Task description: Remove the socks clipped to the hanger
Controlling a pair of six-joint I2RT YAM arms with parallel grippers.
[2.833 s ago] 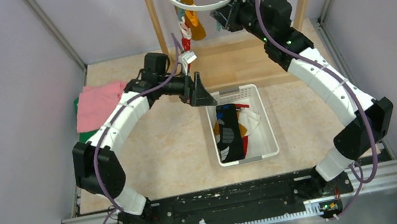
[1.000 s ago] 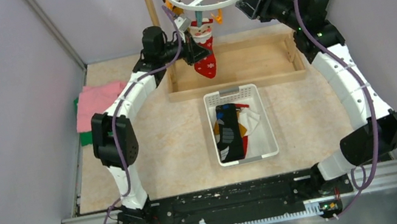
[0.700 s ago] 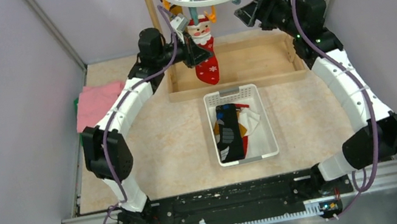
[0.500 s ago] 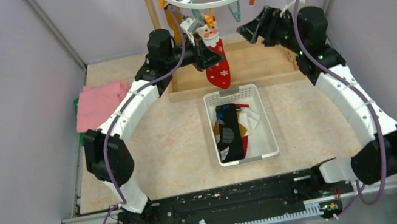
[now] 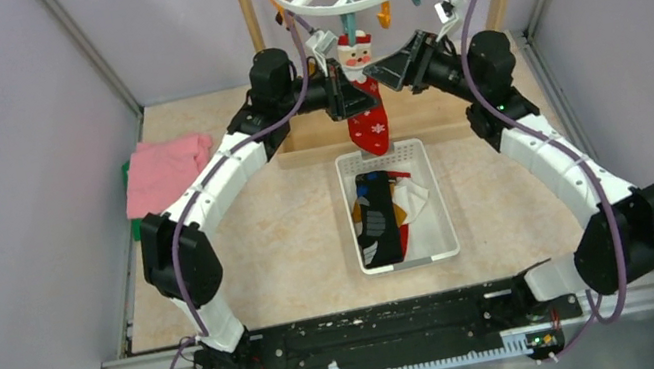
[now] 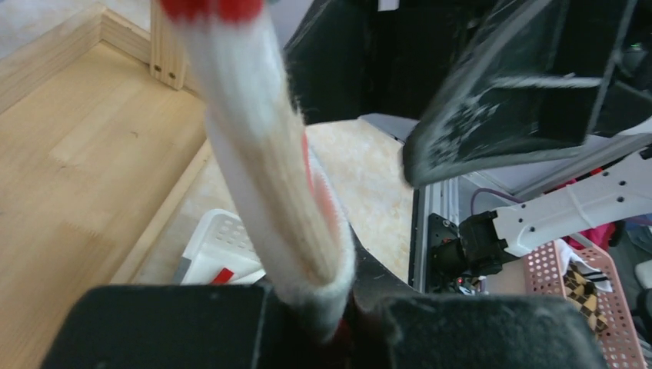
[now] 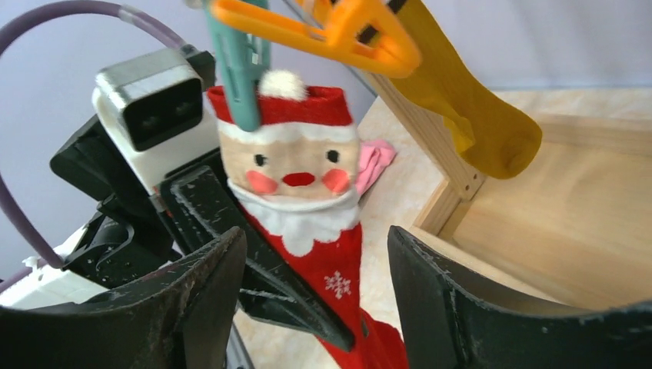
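The Santa sock (image 5: 368, 128) still hangs from the teal clip, so my left gripper can let go of it for a moment; next my right gripper should pinch it at the bottom of the white beard, before the clip opens.
A red Santa sock (image 5: 369, 118) hangs from a teal clip (image 7: 238, 73) of the white hanger (image 5: 322, 7), above the far end of the basket. My left gripper (image 5: 349, 99) is shut on the sock's middle from the left; in the left wrist view the sock's white edge (image 6: 269, 177) runs down into the closed jaws (image 6: 330, 315). My right gripper (image 5: 394, 69) stands open just right of the sock, whose red leg (image 7: 338, 269) shows between its fingers (image 7: 315, 300) without touching them. A mustard sock (image 7: 477, 115) hangs behind, under an orange clip (image 7: 346, 31).
The white slotted basket (image 5: 436, 226) below holds black, white and red socks. A wooden frame base (image 5: 438, 116) and its posts (image 5: 246, 6) stand behind. Pink cloth (image 5: 163, 171) lies at the left. Purple walls close in on both sides.
My left gripper carried the clipped sock rightward and nearer, over the basket's far end. My right gripper swung left and down to face the sock. The hanger turned.
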